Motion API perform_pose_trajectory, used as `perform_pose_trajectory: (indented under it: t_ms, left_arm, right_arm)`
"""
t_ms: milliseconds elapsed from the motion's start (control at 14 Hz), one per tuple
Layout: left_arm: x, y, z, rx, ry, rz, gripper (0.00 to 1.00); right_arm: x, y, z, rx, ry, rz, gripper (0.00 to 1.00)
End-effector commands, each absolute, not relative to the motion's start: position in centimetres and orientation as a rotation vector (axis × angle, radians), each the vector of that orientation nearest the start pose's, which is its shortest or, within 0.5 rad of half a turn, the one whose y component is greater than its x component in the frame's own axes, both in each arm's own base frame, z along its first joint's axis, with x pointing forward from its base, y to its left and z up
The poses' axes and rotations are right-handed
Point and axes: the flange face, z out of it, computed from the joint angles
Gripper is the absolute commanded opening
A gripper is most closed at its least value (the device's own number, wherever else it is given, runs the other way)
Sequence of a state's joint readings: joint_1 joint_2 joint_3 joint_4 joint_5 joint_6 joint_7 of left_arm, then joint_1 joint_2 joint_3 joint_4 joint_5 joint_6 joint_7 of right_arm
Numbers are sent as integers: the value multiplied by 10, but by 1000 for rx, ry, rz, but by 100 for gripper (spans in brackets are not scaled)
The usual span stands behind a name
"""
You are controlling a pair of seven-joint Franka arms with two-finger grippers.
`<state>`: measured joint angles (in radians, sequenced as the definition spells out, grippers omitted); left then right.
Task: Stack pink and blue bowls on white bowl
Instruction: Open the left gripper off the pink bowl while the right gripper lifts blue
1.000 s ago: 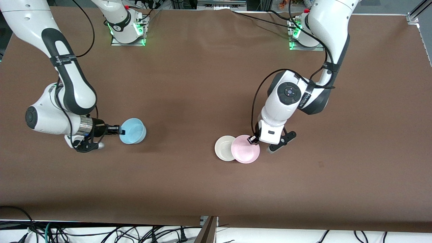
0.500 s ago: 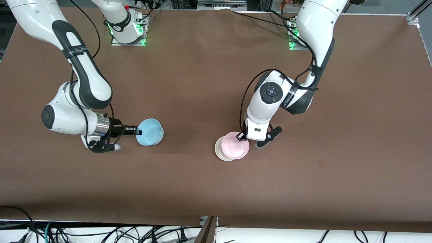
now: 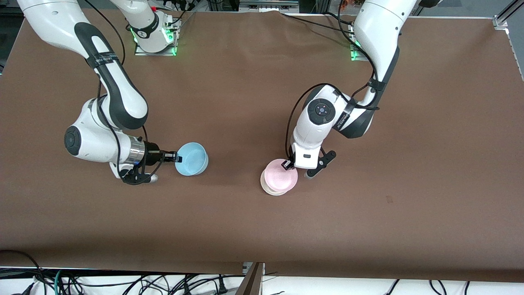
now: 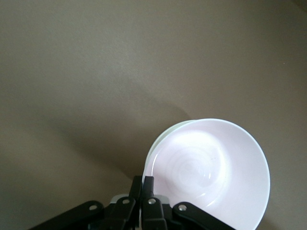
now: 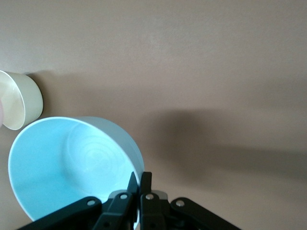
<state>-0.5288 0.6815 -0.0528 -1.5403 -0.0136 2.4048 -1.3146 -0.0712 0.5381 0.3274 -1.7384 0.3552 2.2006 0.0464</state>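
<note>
Next, the left gripper should lower the pink bowl into the white bowl [image 3: 277, 179] [image 4: 199, 177] whose rim shows from under it, and only then release it.
My left gripper [image 3: 287, 164] is shut on the rim of the pink bowl [image 3: 280, 178] and holds it right over the white bowl [image 3: 268, 189], of which only a crescent of rim shows. The left wrist view shows the pink bowl [image 4: 211, 167] with the white rim [image 4: 165, 135] peeking out under it, my left gripper [image 4: 143, 184] pinching its edge. My right gripper [image 3: 174, 156] is shut on the rim of the blue bowl [image 3: 192, 159], held above the table toward the right arm's end. The right wrist view shows the blue bowl [image 5: 72, 163], my right gripper [image 5: 139, 179] and the white bowl [image 5: 21, 98].
The brown table [image 3: 254, 229] carries nothing else. The arms' bases [image 3: 153, 37] stand along its edge farthest from the front camera. Cables hang below the edge nearest the front camera.
My left gripper carried the pink bowl from beside the white bowl to over it. My right gripper carried the blue bowl toward the white bowl.
</note>
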Motion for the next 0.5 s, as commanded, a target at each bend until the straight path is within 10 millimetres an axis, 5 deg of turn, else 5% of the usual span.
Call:
perform_pose_trajectory:
  t_ms: [0,429]
  left_arm:
    - [613,-408,266,-3066,-1247,-137,0]
    - [614,-406,253,-3050,-1247,-123,0]
  right_arm:
    - [649,166,289,-2709,95,163,0]
    - [648,184,291,-2707,153,180,0]
